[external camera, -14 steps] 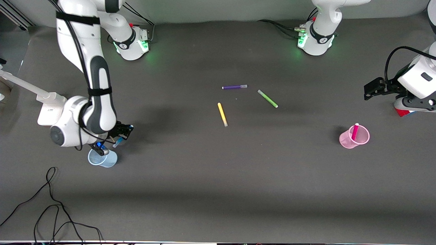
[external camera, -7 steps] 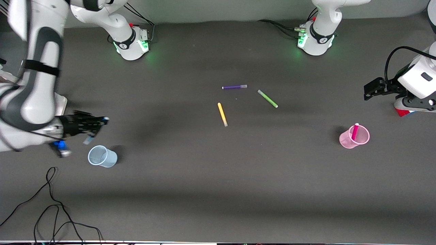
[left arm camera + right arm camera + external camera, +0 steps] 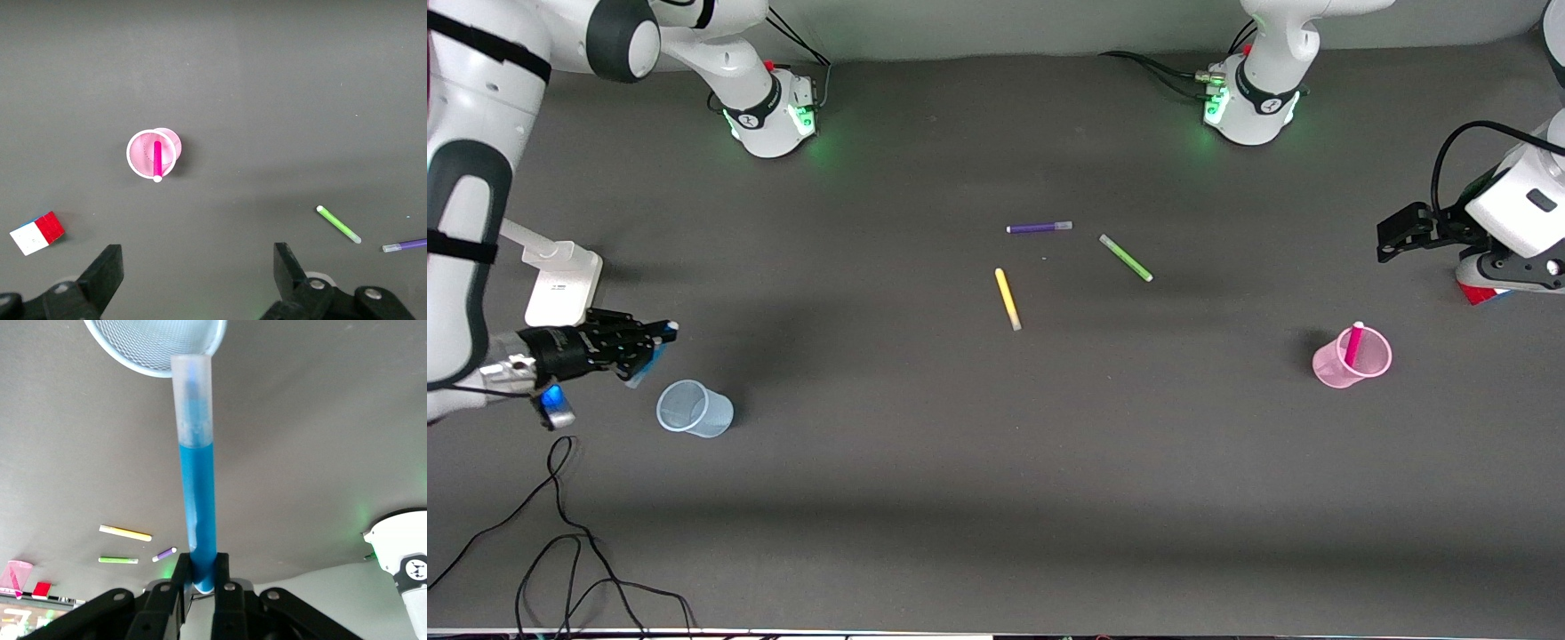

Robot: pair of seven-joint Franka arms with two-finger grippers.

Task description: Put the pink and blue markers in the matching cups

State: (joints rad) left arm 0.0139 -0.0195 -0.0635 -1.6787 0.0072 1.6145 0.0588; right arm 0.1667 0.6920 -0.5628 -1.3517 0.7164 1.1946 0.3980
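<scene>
My right gripper is to let go of the blue marker inside the pale blue cup (image 3: 695, 404) (image 3: 169, 340). The marker will then lean on the cup's rim.
My right gripper (image 3: 660, 340) is shut on the blue marker (image 3: 197, 480), which it holds in the air beside the pale blue cup (image 3: 693, 410), at the right arm's end of the table. The marker's pale tip points at the cup's rim (image 3: 153, 347) in the right wrist view. The blue cup holds nothing. The pink marker (image 3: 1353, 343) stands in the pale pink cup (image 3: 1352, 358) at the left arm's end. My left gripper (image 3: 1387, 238) is open and empty, high over the table there, and waits. The pink cup (image 3: 153, 155) shows in the left wrist view.
A yellow marker (image 3: 1008, 300), a green marker (image 3: 1126, 258) and a purple marker (image 3: 1040, 228) lie loose mid-table. A red, white and blue cube (image 3: 37, 233) lies near the left arm. Black cables (image 3: 560, 542) trail at the table's near corner by the right arm.
My right gripper has swung away from over the blue cup toward the right arm's table end, still holding the blue marker. The cup is now uncovered. The left arm has not moved.
</scene>
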